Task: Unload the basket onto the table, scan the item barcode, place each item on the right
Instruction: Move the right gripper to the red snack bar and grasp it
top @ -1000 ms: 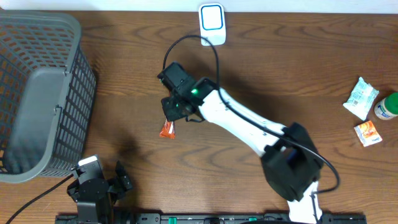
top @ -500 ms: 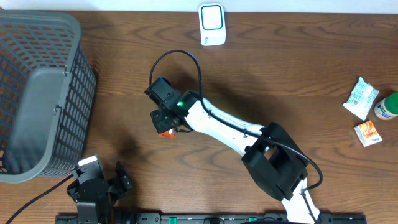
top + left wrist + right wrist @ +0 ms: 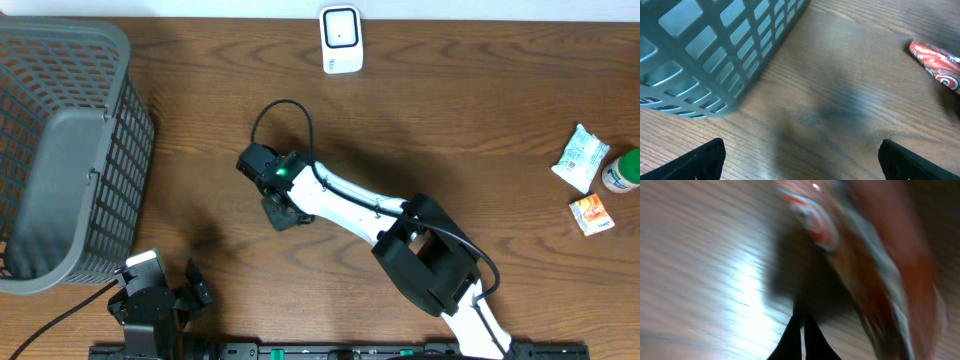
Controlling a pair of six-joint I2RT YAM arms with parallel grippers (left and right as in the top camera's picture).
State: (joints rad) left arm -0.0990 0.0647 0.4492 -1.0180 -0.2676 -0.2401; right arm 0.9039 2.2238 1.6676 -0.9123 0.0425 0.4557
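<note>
The robot's right gripper is shut with the red and white packet outside its fingers, so it should lift clear, open and take the packet's near end (image 3: 902, 330) before scanning.
The item, a red and white packet (image 3: 936, 64), lies on the wooden table at the right edge of the left wrist view. In the right wrist view it is a blurred red and white shape (image 3: 860, 265) just beyond and to the right of my right gripper (image 3: 803, 322), which is shut with nothing between its fingers. From overhead the right gripper (image 3: 280, 213) covers the packet. A white scanner (image 3: 341, 38) stands at the table's far edge. My left gripper (image 3: 802, 165) hangs open over bare wood at the front left (image 3: 185, 295).
A grey mesh basket (image 3: 60, 150) fills the left side, and its wall (image 3: 715, 50) is close in front of the left gripper. At the far right lie a white-green packet (image 3: 580, 157), a green-capped bottle (image 3: 622, 172) and an orange packet (image 3: 590, 213).
The right arm has swung down and left over the red packet, which has turned and shifted and is now hidden from overhead. The scanner's blue face has turned pale. The left arm is still.
</note>
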